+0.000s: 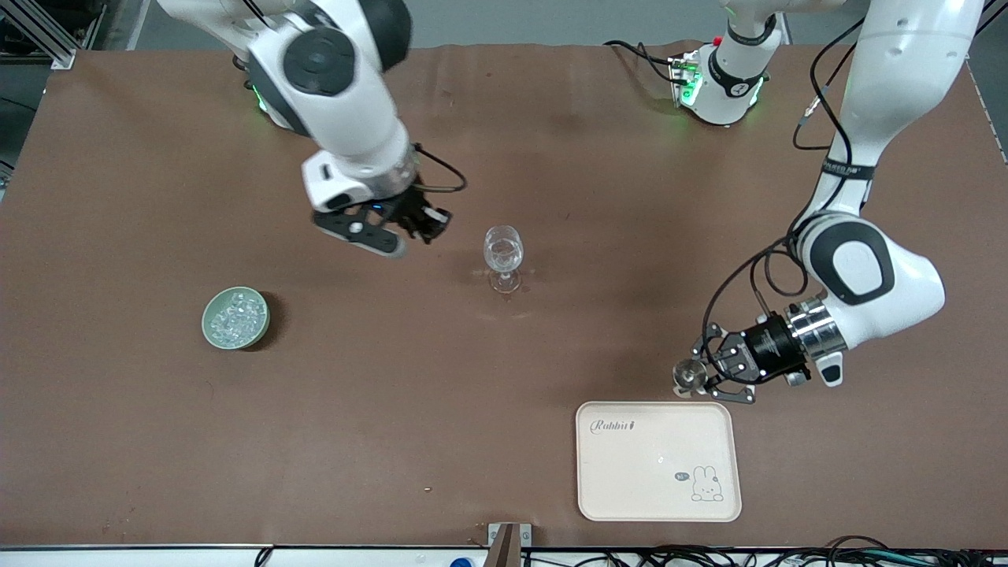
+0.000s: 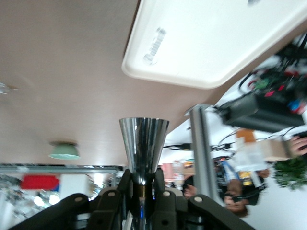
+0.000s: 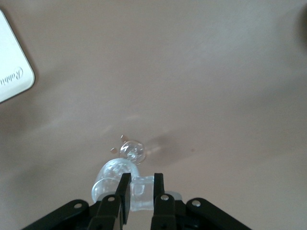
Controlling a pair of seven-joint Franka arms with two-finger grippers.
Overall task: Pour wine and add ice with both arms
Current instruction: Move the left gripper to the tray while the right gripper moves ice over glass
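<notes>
Next, my left gripper puts the shiny metal cup down on the cream tray (image 1: 691, 460) close beside the rabbit print.
A clear wine glass (image 1: 502, 253) stands upright mid-table, with glittering clear content in its bowl. My right gripper (image 1: 429, 223) hangs just beside it, toward the right arm's end. In the right wrist view the right gripper (image 3: 142, 178) is shut on one clear ice cube (image 3: 142, 192), with the glass (image 3: 115, 173) close under the fingers. More ice (image 1: 235, 315) fills a green bowl (image 1: 213, 335). My left gripper (image 1: 703, 376) is shut on a shiny metal cup (image 1: 689, 376), held upright just above the tray's edge. The cup (image 2: 144, 141) also shows in the left wrist view between the left gripper's (image 2: 144, 176) fingers.
A cream tray (image 1: 657, 488) with a rabbit print lies near the front edge, toward the left arm's end; it also shows in the left wrist view (image 2: 216, 48). The green bowl (image 2: 64, 151) shows there too. Brown tabletop surrounds everything.
</notes>
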